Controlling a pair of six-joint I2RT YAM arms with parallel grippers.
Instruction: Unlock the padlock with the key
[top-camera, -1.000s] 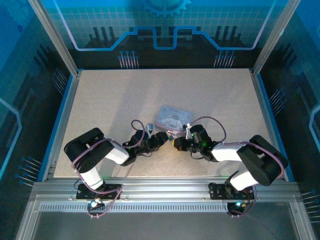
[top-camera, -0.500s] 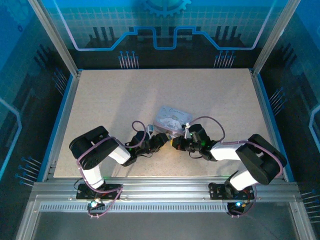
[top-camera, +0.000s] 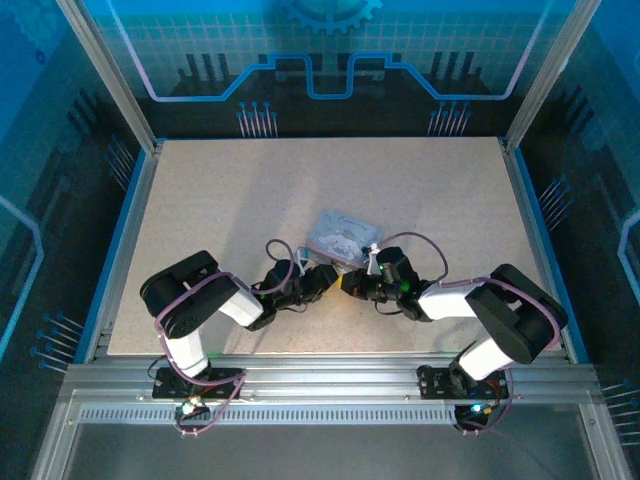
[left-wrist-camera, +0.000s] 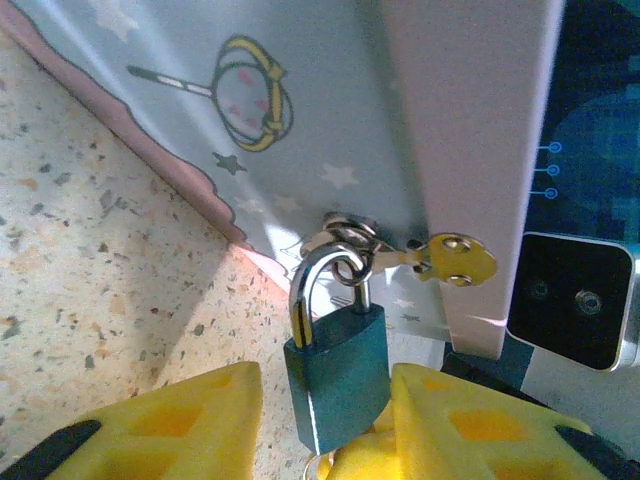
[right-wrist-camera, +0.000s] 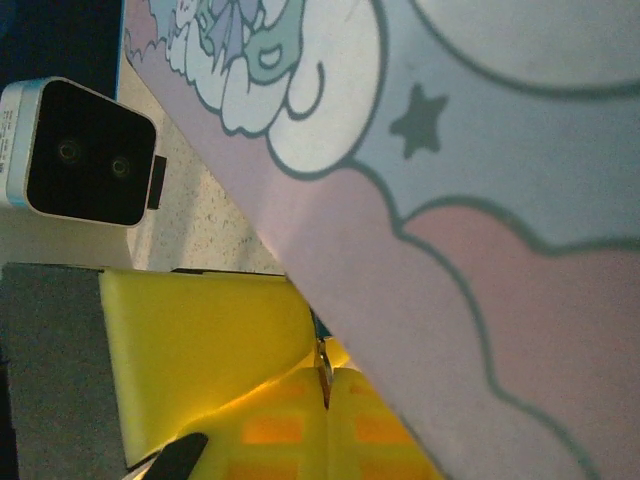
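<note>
My right gripper is pinching the key with its wrist rolled toward the edge of the box, so it should open, roll back and grab the key from the front (right-wrist-camera: 325, 372).
In the left wrist view the padlock (left-wrist-camera: 340, 360), teal-bodied with a silver shackle, hangs from a ring on the pale lavender box (left-wrist-camera: 300, 110). My left gripper (left-wrist-camera: 322, 392) brackets the lock body with its yellow fingers (left-wrist-camera: 170, 425). The left one stands clear of the body and the right one is close beside it. My right gripper (right-wrist-camera: 325, 388) is shut on the key (right-wrist-camera: 322, 362), a thin metal sliver pinched between its pads just under the box's edge. Seen from above, both grippers (top-camera: 322, 281) (top-camera: 350, 286) meet tip to tip in front of the box (top-camera: 342, 236).
The box's brass-coloured latch plate sits by the shackle. The left wrist's camera housing (right-wrist-camera: 80, 150) sits near the right gripper. Speckled tabletop (top-camera: 250, 200) stretches around the box, bounded by blue rails and the frame posts.
The right gripper has crept a little left towards the left gripper, and the box has been nudged slightly left. The left arm's elbow has shifted a little right.
</note>
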